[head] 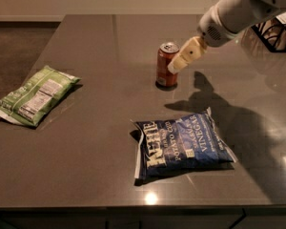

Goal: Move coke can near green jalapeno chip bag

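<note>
Next, the robot's gripper needs to move to the coke can's upper part [168, 55] and close there, because the can has to go near the green jalapeno chip bag.
The coke can [166, 65] stands upright on the dark table, back of centre. The green jalapeno chip bag [34, 94] lies flat at the table's left edge, far from the can. My gripper [181, 60] reaches in from the upper right, its cream fingers [187, 54] right next to the can's upper right side, partly overlapping it in the view. It holds nothing that I can see.
A dark blue Kettle chip bag [181, 144] lies flat in front of the can, toward the near edge. A black wire rack [276, 35] stands at the far right. The table [100, 142] has its left edge beside the green bag.
</note>
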`<state>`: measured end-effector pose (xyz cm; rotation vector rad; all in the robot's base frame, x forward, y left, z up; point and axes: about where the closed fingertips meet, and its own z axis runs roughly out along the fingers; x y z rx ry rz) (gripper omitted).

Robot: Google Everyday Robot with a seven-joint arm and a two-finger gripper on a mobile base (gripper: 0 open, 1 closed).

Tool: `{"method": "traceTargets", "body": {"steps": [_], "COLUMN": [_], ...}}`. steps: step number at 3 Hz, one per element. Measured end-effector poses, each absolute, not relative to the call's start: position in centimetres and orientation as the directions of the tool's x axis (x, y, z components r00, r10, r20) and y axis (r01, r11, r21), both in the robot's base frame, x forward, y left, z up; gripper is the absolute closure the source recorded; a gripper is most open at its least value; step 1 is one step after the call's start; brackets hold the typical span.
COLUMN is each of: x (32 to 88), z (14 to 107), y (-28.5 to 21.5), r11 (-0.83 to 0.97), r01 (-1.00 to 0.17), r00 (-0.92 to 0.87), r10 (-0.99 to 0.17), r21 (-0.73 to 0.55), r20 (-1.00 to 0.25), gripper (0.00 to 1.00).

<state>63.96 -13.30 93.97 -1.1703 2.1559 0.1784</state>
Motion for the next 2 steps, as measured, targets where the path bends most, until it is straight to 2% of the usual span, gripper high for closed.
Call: {"method": "traceTargets", "body": {"steps": [1,2], "x": [65.6,66.5], "z": [92.4,91.4], "y": [-11.1,-9.7], "r11": [0.575,0.562], "r01": [-0.801,-0.812], "r00": [-0.361,-0.353], "r10": [-0.687,-0.688], "r21": [-0.168,-0.158], "r20": [-0.631,-0.634], "gripper": [0.0,0.16]}}
